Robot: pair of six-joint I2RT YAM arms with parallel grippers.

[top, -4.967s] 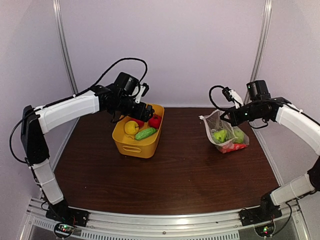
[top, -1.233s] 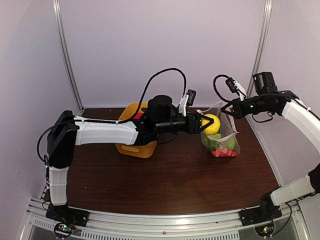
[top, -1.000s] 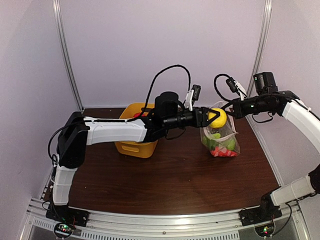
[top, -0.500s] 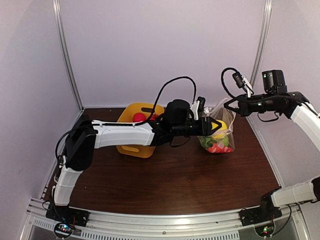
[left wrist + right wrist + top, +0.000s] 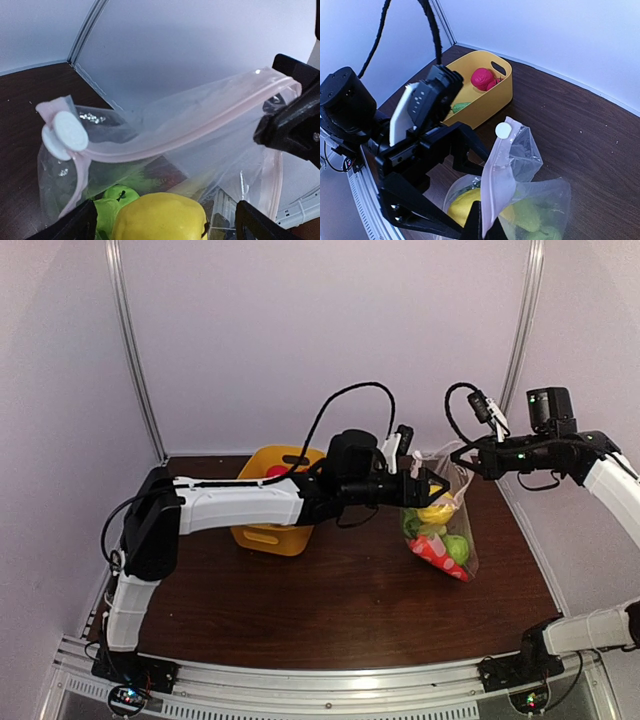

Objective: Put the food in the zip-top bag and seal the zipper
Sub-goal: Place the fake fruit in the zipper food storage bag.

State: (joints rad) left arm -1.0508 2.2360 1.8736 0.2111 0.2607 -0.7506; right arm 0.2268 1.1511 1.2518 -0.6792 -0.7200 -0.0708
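The yellow fruit is high up near the opening of the bag, so next my left gripper grabs the bag's edge [image 5: 79, 182] by the white slider and lifts it to settle the food.
The zip-top bag [image 5: 442, 530] hangs from my right gripper [image 5: 468, 452], which is shut on the zipper [image 5: 492, 195] at the mouth edge. The zipper's white round slider [image 5: 65, 135] sits at the strip's other end. My left gripper [image 5: 432, 487] is at the bag's open mouth, jaws wide apart. A yellow round fruit [image 5: 160, 217] lies between the fingers with gaps on both sides, inside the bag [image 5: 200, 130]. Green fruit [image 5: 117, 195] and a red piece [image 5: 435, 552] lie lower in the bag. My right gripper [image 5: 482, 227] shows only as dark tips pinching the strip.
The yellow basket [image 5: 265, 530] stands at the back left of the table behind my left arm. It holds a red fruit [image 5: 482, 78] and a green cucumber [image 5: 460, 106]. The walls stand close behind the bag.
My left arm carried the yellow fruit from the basket to the bag mouth and opened. The fruit now sits inside. My right gripper has raised the bag, which hangs longer.
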